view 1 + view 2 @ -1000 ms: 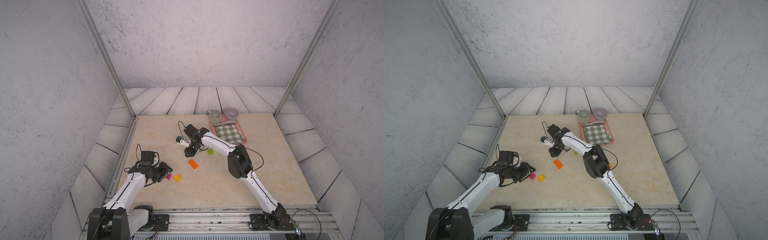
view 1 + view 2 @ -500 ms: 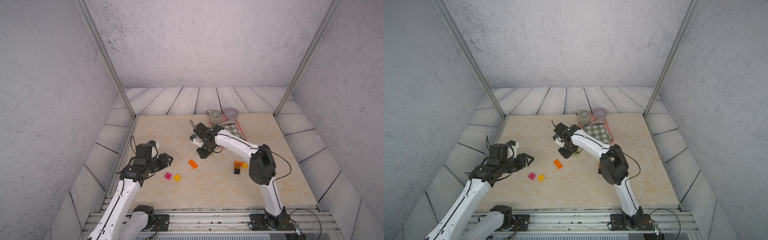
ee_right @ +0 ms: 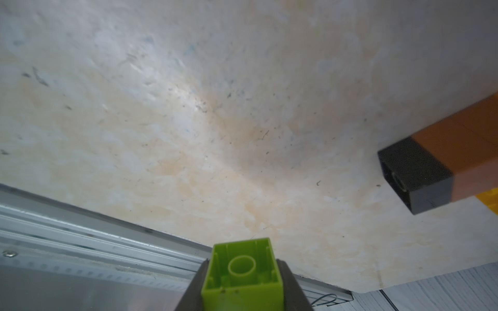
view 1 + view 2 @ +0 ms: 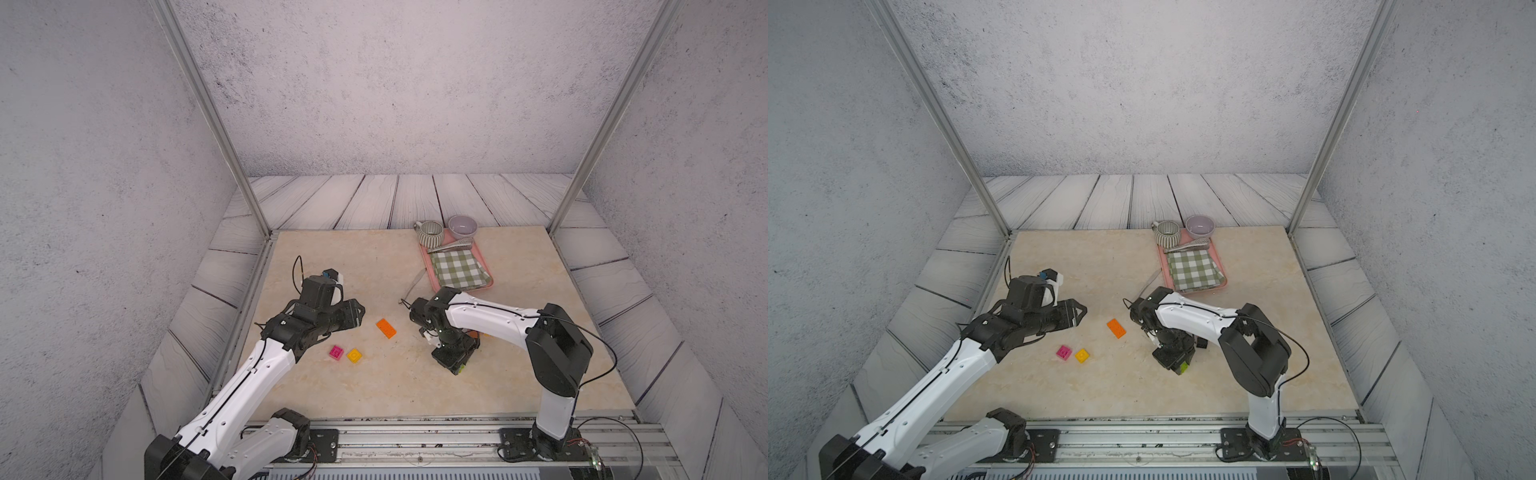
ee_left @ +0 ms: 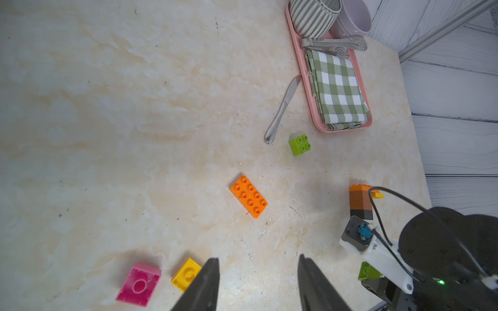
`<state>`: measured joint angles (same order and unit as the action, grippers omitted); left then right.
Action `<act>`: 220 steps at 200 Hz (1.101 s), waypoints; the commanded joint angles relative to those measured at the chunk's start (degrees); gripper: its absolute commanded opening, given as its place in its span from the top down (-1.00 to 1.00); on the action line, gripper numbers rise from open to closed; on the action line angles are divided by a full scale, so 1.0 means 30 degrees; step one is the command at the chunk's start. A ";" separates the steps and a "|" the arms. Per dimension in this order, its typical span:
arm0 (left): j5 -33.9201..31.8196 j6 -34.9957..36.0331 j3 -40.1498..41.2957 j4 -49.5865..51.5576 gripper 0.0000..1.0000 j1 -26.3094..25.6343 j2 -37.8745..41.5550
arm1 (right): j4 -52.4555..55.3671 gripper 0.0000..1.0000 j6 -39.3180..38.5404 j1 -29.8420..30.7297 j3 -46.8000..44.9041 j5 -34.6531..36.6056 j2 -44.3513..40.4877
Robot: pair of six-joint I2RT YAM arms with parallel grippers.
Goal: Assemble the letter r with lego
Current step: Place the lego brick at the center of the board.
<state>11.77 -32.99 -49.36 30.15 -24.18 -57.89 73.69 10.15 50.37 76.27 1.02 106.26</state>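
Note:
The lime green lego brick will go down on the bare table (image 4: 448, 367) between the brick stack and the metal rail, set there by my right gripper.
My right gripper (image 3: 242, 272) is shut on a lime green lego brick (image 3: 242, 274), hollow underside toward the camera, and hangs low over the table (image 4: 457, 366) right of centre. Beside it lies a stack of orange, brown and black bricks (image 5: 361, 202) with a yellow piece; its black end (image 3: 415, 175) points my way. My left gripper (image 5: 257, 258) is open and empty, above and behind the magenta brick (image 4: 336, 352) and yellow brick (image 4: 354, 355). A long orange brick (image 4: 386, 328) lies between the arms. Another lime brick (image 5: 299, 144) sits near the knife handle.
A pink tray (image 4: 491, 284) at the back right holds a green-checked cloth (image 4: 457, 270) and tongs (image 4: 451, 246). A striped mug (image 4: 430, 232) and a lavender bowl (image 4: 462, 225) stand at its far end, and a knife (image 4: 412, 283) lies left of it. A metal rail (image 4: 415, 432) runs along the front edge.
My right arm swung from the back centre toward the front right, carrying the lime brick. My left gripper rose away from the magenta brick and moved back, opening slightly.

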 commanded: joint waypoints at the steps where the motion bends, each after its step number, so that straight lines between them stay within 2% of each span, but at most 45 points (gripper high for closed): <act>1: -0.0553 -0.0182 0.0445 0.0057 -0.03 -0.0083 0.0558 | -0.1065 0.76 0.0587 0.0041 -0.0569 0.0123 0.0408; 91: -0.0771 -0.0412 0.0574 0.0269 -0.03 -0.0083 0.0476 | -0.2238 0.68 0.0557 0.0080 -0.1458 -0.0090 0.1753; 132: -0.0708 -0.0460 0.0576 0.0262 -0.02 -0.0083 0.0402 | -0.2547 0.42 0.0511 0.0057 -0.1261 -0.0075 0.2166; 220: -0.1068 -0.0514 0.0834 0.0190 -0.02 -0.0083 0.0853 | -0.3636 0.20 0.0589 0.0067 -0.0875 -0.0427 0.2625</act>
<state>9.63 -34.52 -47.68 30.63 -24.18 -56.49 67.90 11.42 50.46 73.54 0.56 112.07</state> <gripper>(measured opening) 0.511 0.382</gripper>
